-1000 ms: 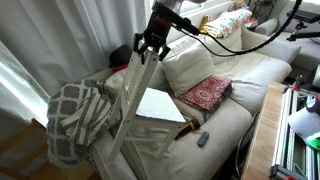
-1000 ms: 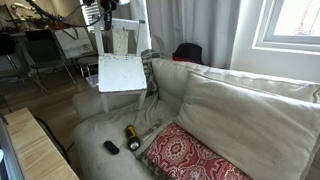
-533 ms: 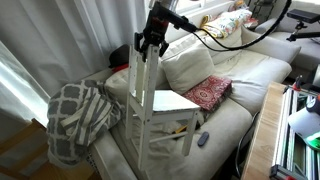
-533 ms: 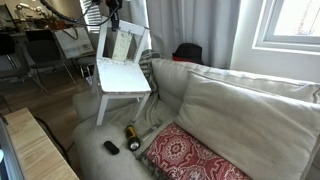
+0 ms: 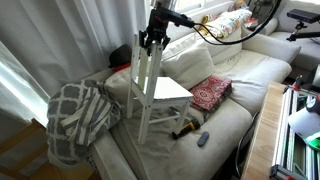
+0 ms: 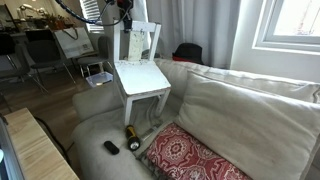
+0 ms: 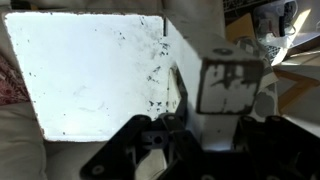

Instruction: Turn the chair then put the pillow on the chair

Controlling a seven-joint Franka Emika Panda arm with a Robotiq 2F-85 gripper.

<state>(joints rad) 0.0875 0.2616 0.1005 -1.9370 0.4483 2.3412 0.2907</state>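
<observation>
My gripper is going to let go of the white chair on the sofa seat (image 5: pixel 151 137) between the lattice blanket and the dark remote.
The white chair (image 5: pixel 160 98) is held upright in the air above the sofa, its slatted back toward the window curtain; it also shows in an exterior view (image 6: pixel 142 75). My gripper (image 5: pixel 151 40) is shut on the top of the chair's back, and it shows in both exterior views (image 6: pixel 124 14). In the wrist view the gripper (image 7: pixel 205 125) clamps the back rail, with the white seat (image 7: pixel 95 75) below. The cream pillow (image 5: pixel 190 62) leans against the sofa back behind the chair; in an exterior view it is the big cushion (image 6: pixel 250 120) to the right.
A flat red patterned cushion (image 5: pixel 208 94) lies on the sofa seat beside the chair. A grey-and-white lattice blanket (image 5: pixel 78 115) hangs over the sofa arm. A dark remote (image 6: pixel 111 147) and a small yellow-and-black flashlight (image 6: pixel 131 137) lie near the chair's legs. Curtains hang behind.
The chair was tilted and lifted by its back; it has swung round and come upright, and now hangs from my gripper above the sofa seat. My gripper stayed shut on the back.
</observation>
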